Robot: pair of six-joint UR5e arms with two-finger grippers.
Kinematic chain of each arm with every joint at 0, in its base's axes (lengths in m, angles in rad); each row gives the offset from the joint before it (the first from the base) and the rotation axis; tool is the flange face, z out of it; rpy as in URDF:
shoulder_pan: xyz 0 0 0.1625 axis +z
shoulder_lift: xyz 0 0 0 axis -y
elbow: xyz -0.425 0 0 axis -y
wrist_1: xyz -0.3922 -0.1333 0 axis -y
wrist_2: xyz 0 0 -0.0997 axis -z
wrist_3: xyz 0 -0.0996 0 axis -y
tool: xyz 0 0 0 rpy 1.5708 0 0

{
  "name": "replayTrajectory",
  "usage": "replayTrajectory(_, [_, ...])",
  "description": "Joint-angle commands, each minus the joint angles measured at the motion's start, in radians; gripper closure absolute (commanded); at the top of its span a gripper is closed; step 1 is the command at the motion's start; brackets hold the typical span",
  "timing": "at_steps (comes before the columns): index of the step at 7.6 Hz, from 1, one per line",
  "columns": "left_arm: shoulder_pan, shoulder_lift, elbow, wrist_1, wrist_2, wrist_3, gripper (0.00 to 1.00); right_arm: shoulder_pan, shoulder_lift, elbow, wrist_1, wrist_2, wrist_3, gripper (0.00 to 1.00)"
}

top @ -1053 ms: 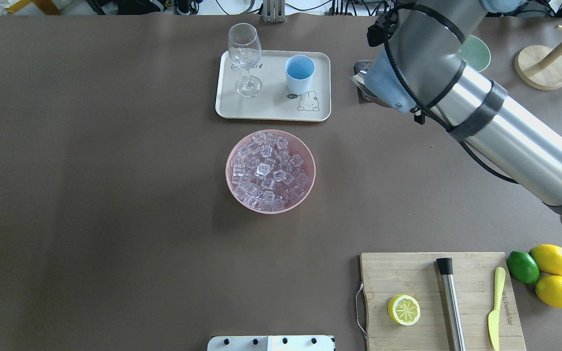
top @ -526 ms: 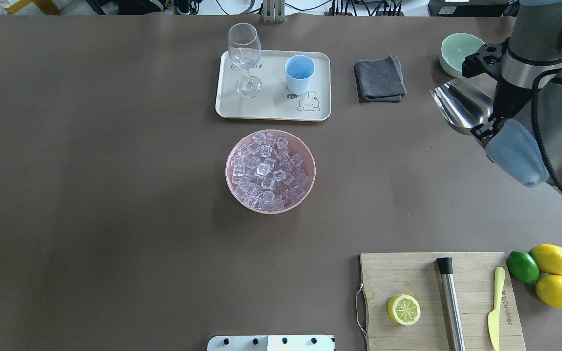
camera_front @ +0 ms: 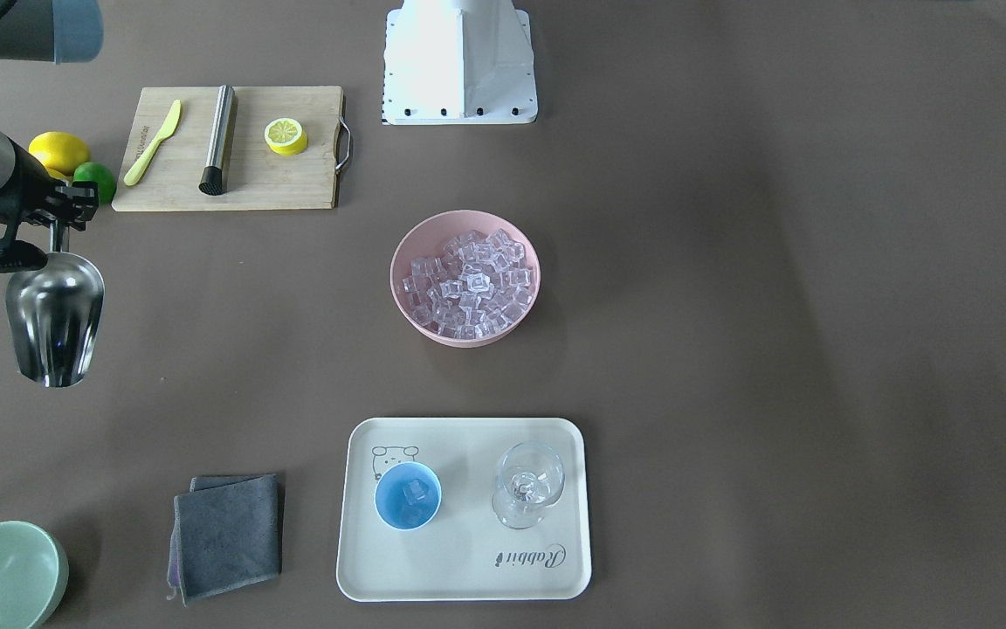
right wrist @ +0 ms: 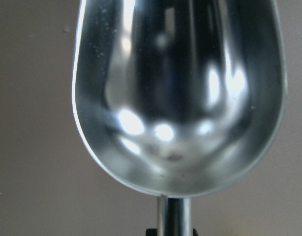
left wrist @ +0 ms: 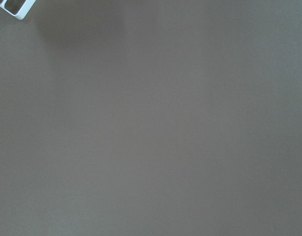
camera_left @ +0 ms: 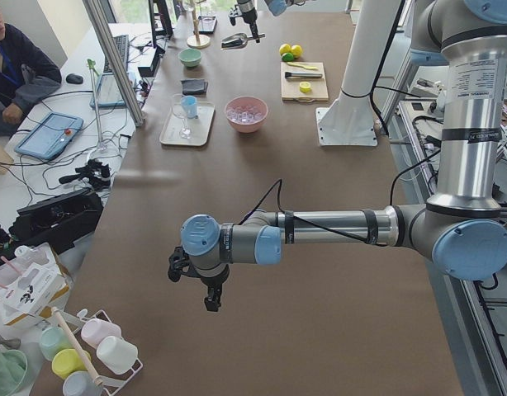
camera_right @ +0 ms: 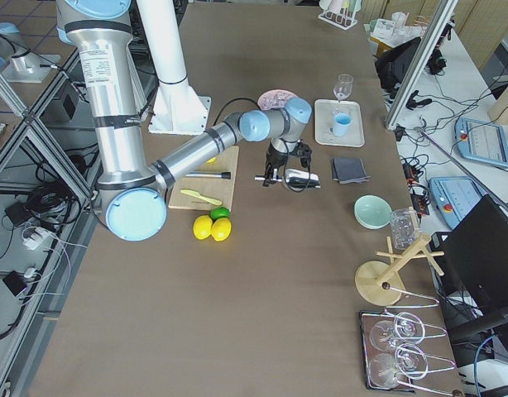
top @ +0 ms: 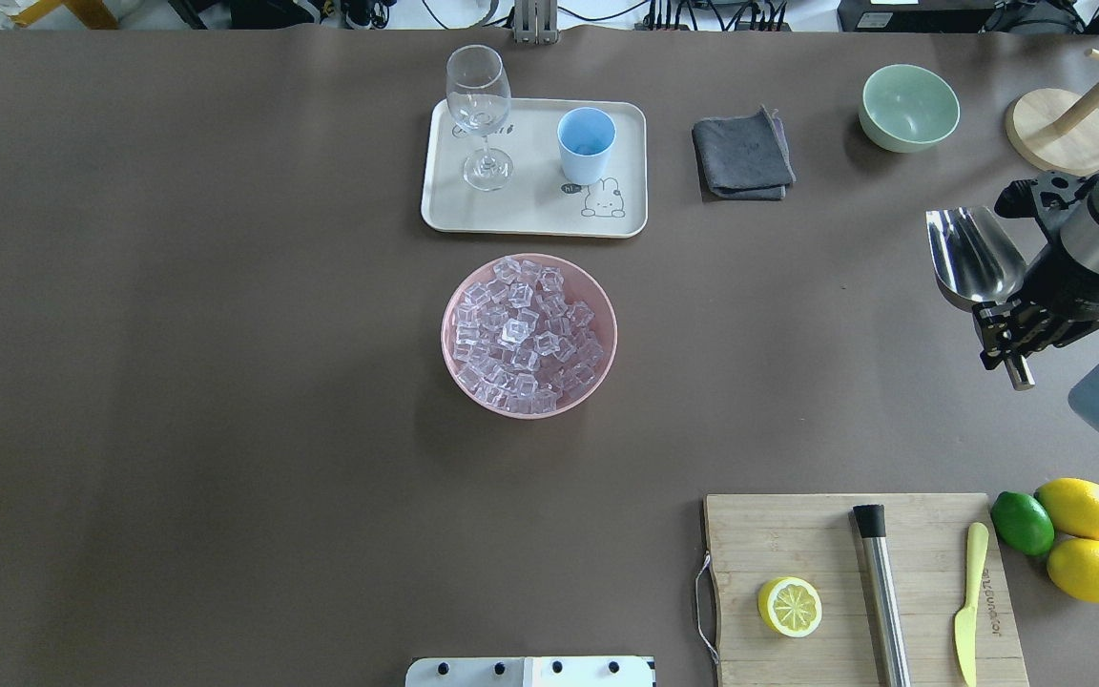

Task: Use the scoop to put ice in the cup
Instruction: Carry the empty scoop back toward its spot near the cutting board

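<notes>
The robot's right gripper should release the steel scoop on the bare table between the lemons and the pale-green bowl.
The light-blue cup [top: 586, 143] stands on a cream tray [top: 530, 219], and the front view shows it holding an ice cube [camera_front: 416, 492]. Many ice cubes [top: 523, 334] fill a pink bowl [top: 604, 310] at mid-table. My right gripper [top: 1012, 329] is shut on the handle of the steel scoop [top: 974, 253], held above the table far to the right of the bowl. The scoop's trough is empty in the right wrist view [right wrist: 178, 98]. My left gripper [camera_left: 208, 293] hangs over bare table far from the objects. I cannot tell whether it is open or shut.
A wine glass [top: 479, 110] stands on the tray beside the cup. A grey cloth [top: 742, 153], a pale-green bowl [top: 908, 107] and a wooden stand [top: 1060, 132] are at the back right. A cutting board [top: 860, 587] with a lemon half, a steel rod and a knife lies near me.
My right arm has swung away from the cloth and tray area to the table's right side, carrying the scoop. The scoop's mouth has turned to point away from me.
</notes>
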Motion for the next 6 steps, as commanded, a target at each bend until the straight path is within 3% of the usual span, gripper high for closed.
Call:
replayTrajectory(1, [0.0,0.0,0.0,0.0,0.0,0.0,0.02,-0.001,-0.132,-0.083,0.288,0.012,0.071,1.0])
replayTrajectory(4, [0.0,0.0,0.0,0.0,0.0,0.0,0.02,0.002,-0.177,-0.112,0.305,0.009,0.033,1.0])
replayTrajectory(6, [0.002,0.0,0.002,0.0,0.0,0.0,0.02,0.001,-0.192,-0.214,0.422,0.005,0.024,1.0])
